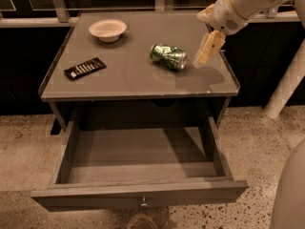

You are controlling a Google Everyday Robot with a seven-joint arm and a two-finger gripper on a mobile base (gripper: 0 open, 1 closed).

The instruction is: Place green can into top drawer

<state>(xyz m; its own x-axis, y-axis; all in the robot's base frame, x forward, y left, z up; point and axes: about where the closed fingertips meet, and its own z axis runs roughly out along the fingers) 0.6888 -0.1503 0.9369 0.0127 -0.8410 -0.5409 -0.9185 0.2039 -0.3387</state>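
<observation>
My gripper needs to grab the end of the green can (pixel 181 59) nearest the pale arm and leave the can's end toward the bowl free.
The green can (pixel 168 57) lies on its side on the grey table top, right of centre, slightly dented. My gripper (pixel 206 51) hangs from the pale arm at the upper right, just to the right of the can and a little above the table, not touching it. The top drawer (pixel 138 193) is pulled wide open below the table top. Its inside is empty and its front panel carries a small metal knob (pixel 143 204).
A pale bowl (pixel 108 30) stands at the table's back left. A flat black remote-like bar (pixel 85 67) lies at the left. A white post (pixel 288 80) stands right of the table. Part of the robot's body (pixel 290 194) fills the lower right corner.
</observation>
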